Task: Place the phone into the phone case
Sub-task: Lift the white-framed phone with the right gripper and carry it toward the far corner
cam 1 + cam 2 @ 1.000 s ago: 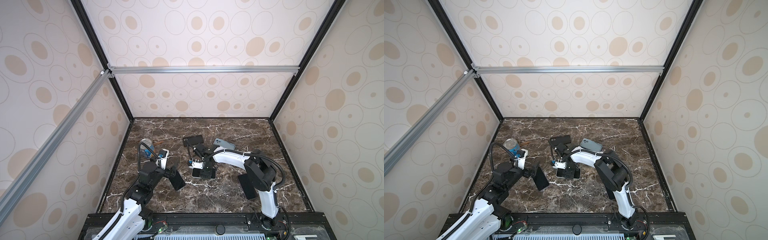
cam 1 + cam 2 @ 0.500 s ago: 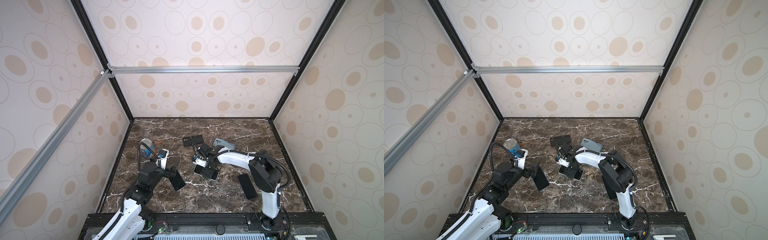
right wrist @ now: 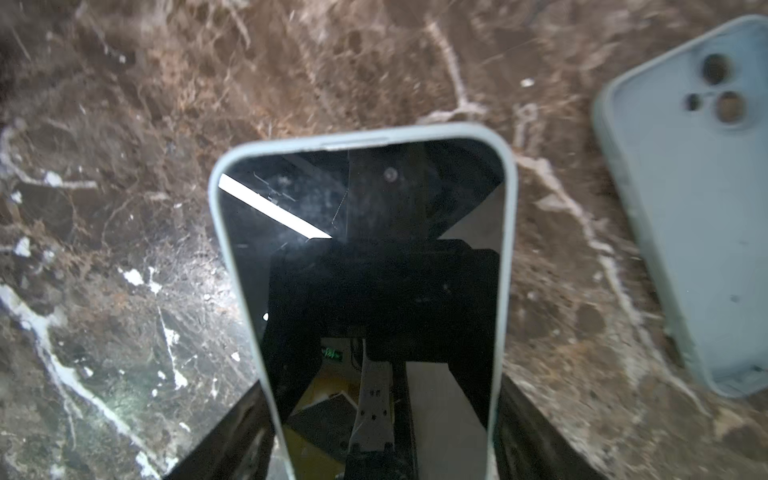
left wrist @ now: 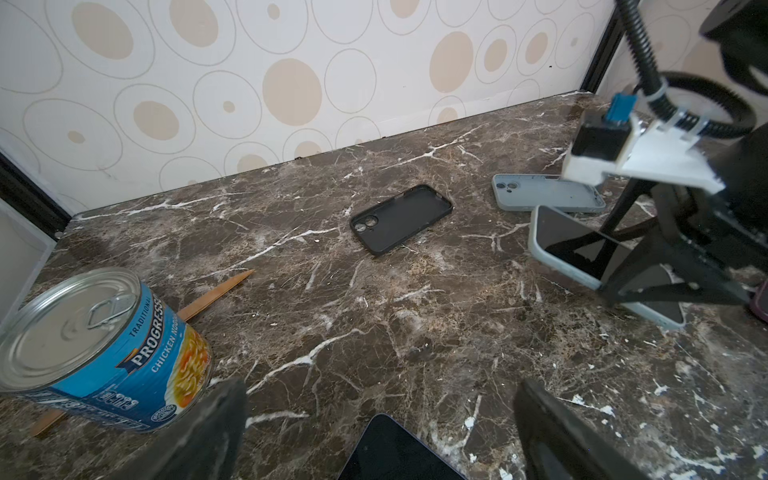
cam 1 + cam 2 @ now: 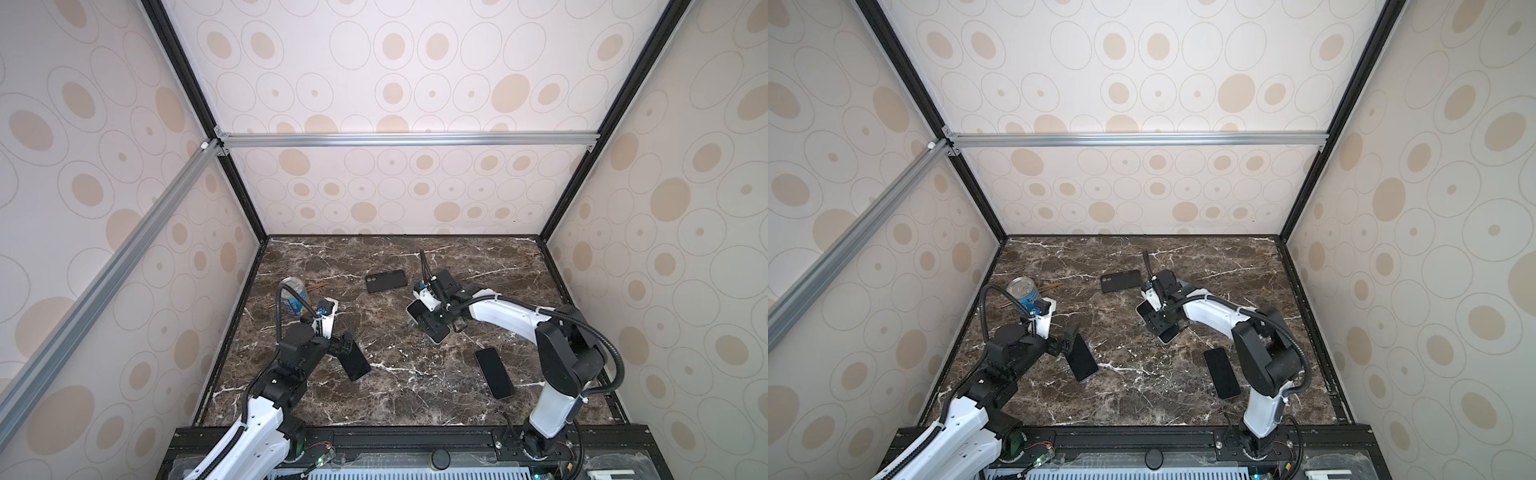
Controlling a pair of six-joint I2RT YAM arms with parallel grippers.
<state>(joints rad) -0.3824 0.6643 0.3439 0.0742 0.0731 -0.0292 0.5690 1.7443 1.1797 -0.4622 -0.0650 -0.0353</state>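
Observation:
My right gripper is going to the bare marble [image 5: 505, 275] near the back corner on its own side. It will let go of the phone there.
A phone [image 3: 365, 266] with a dark screen and pale grey-blue rim sits between my right gripper's [image 3: 382, 432] jaws, which press on its two long edges. In both top views it lies low over the marble, right of centre [image 5: 436, 334] [image 5: 1167, 332]. An empty grey-blue phone case [image 3: 690, 216] lies open side up just beside it, also in the left wrist view [image 4: 548, 193]; my right arm hides it in both top views. My left gripper [image 4: 380, 411] [image 5: 343, 345] is open over the end of a dark phone [image 4: 395, 453] [image 5: 355, 361].
An empty black case [image 5: 385, 281] [image 4: 401, 218] lies at mid-back. Another black phone [image 5: 494, 372] lies flat at the front right. A soup can [image 5: 293, 297] [image 4: 104, 353] and a wooden stick [image 4: 220, 291] sit at the left, close to the wall.
My right gripper has carried the pale-rimmed phone to the right and turned it, towards the grey-blue case. The left arm has stayed put.

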